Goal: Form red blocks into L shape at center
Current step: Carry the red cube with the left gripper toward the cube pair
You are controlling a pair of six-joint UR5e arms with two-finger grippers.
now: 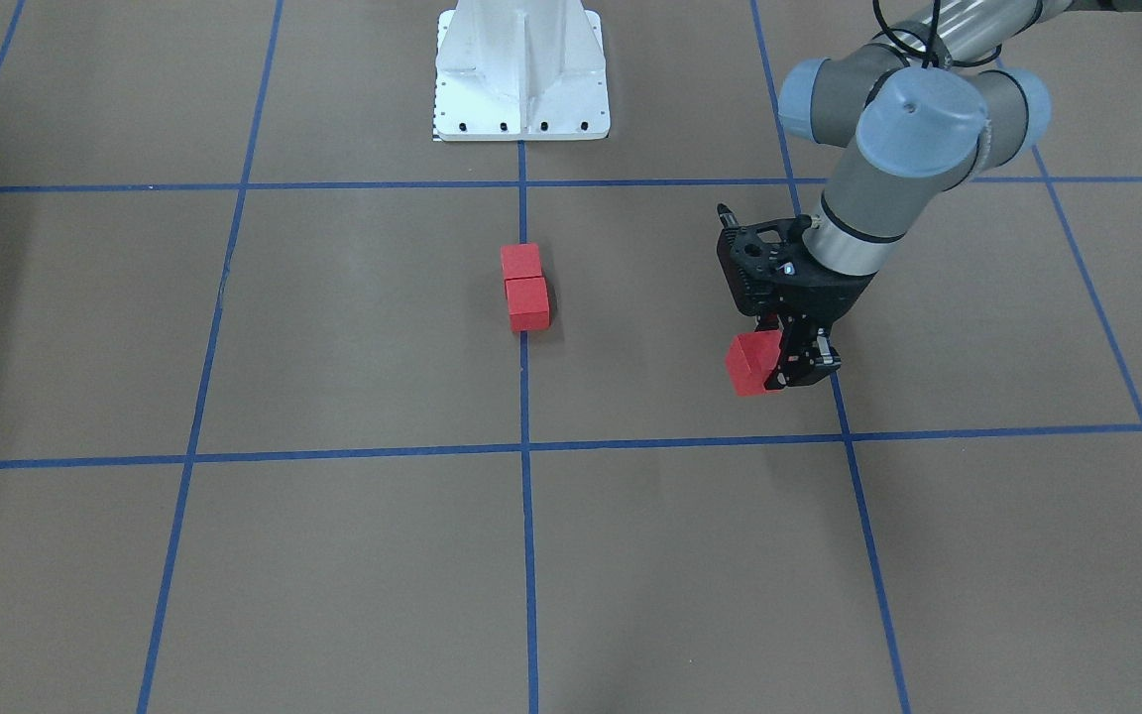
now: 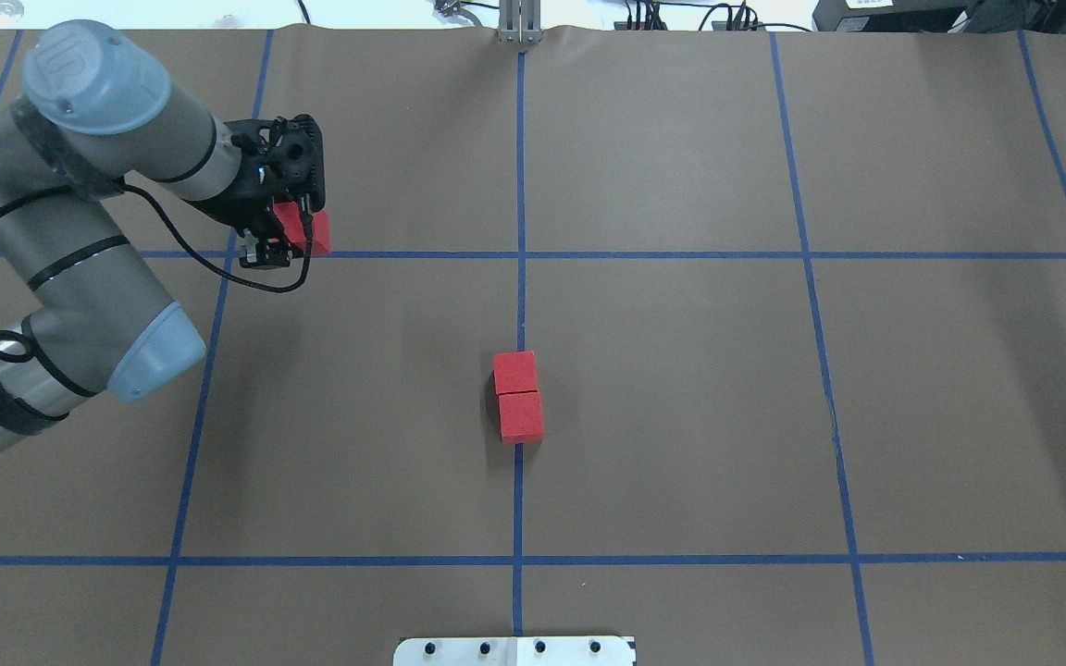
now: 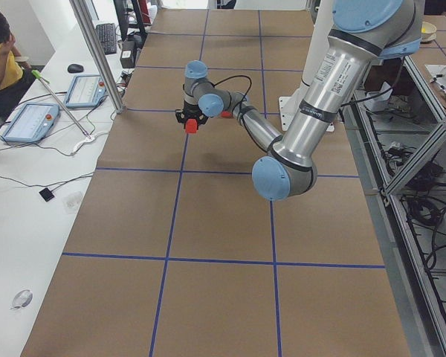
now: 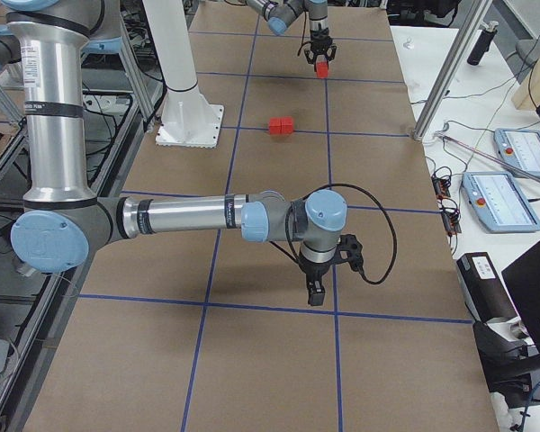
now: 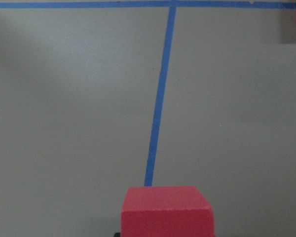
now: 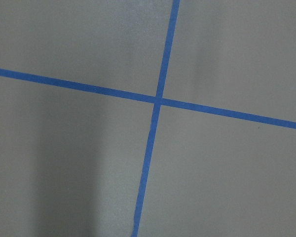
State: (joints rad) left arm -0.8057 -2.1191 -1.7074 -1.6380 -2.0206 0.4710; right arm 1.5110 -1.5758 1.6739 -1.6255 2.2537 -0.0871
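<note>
The held red block will go down beside the red block farther from the white base (image 1: 564,296), put there by my left gripper.
Two red blocks (image 1: 521,262) (image 1: 528,303) lie touching in a short row on the blue centre line, also in the overhead view (image 2: 515,372) (image 2: 521,416). My left gripper (image 1: 767,367) is shut on the third red block (image 1: 749,364), which it holds off to the side near a grid-line crossing. That block shows in the overhead view (image 2: 313,233) and at the bottom of the left wrist view (image 5: 166,211). My right gripper (image 4: 315,292) shows only in the exterior right view, far from the blocks. I cannot tell whether it is open or shut.
The white robot base (image 1: 521,74) stands at the table's robot-side edge. Blue tape lines (image 2: 519,254) divide the brown table into squares. Operators' desks with tablets (image 4: 513,148) lie beyond the edge opposite the white robot base.
</note>
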